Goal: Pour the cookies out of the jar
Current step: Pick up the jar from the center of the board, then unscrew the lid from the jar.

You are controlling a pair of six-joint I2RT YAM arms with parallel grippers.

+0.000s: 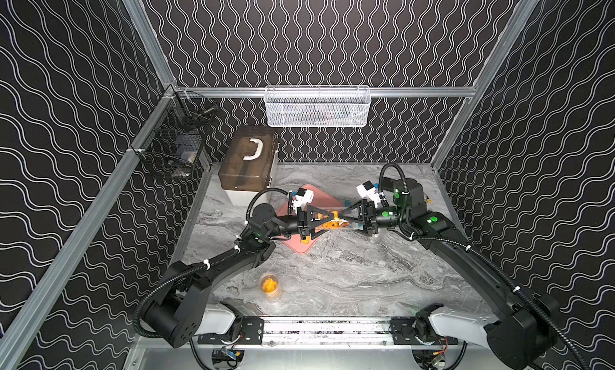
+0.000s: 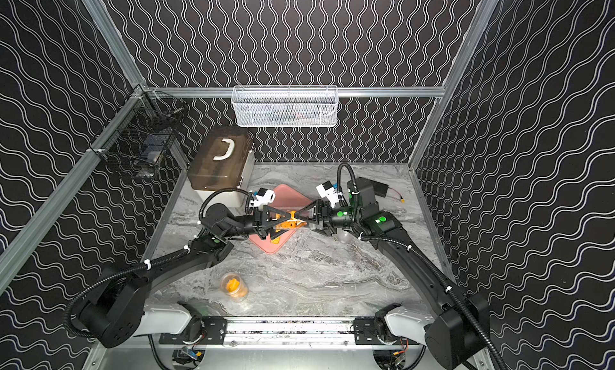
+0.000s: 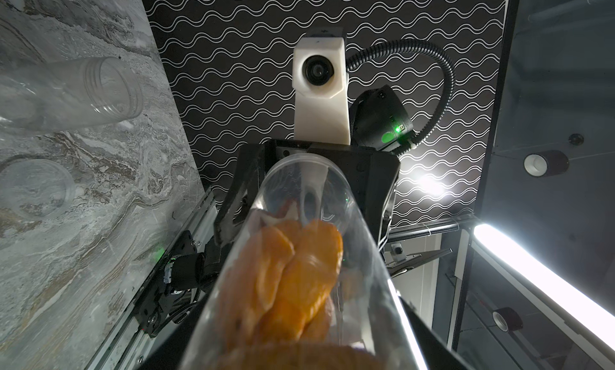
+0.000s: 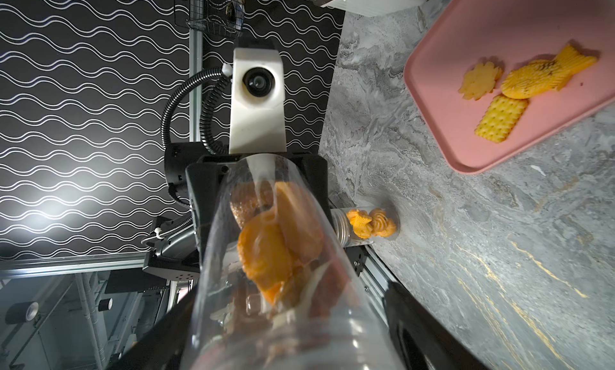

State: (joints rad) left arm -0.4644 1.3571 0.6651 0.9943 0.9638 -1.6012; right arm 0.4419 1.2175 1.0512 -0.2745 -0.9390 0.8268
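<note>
The fingers of the robot's right gripper reach too far along the body of the jar, so next the right gripper opens, moves back and grabs the jar's lid (image 1: 356,224) while the left gripper holds.
A clear jar (image 1: 347,218) hangs on its side above the pink tray (image 1: 301,248), held between two facing grippers. Orange cookies (image 1: 332,223) lie inside it, seen close in the wrist views (image 3: 299,268) (image 4: 276,252). My left gripper (image 1: 327,218) (image 3: 299,335) is shut on the jar from the left end. My right gripper (image 1: 346,218) (image 4: 293,335) stands around the other end with its jaws open, a gap showing between one finger (image 4: 432,335) and the glass. A few cookies (image 4: 545,77) lie on the tray (image 4: 499,35).
A small jar of orange cookies (image 1: 270,285) (image 4: 369,227) stands near the front. An empty clear jar (image 3: 83,92) stands upright and a clear lid (image 3: 36,188) lies on the marble table. A brown-lidded box (image 1: 248,162), a white mesh basket (image 1: 317,107) and a black wire basket (image 1: 176,142) sit at the back.
</note>
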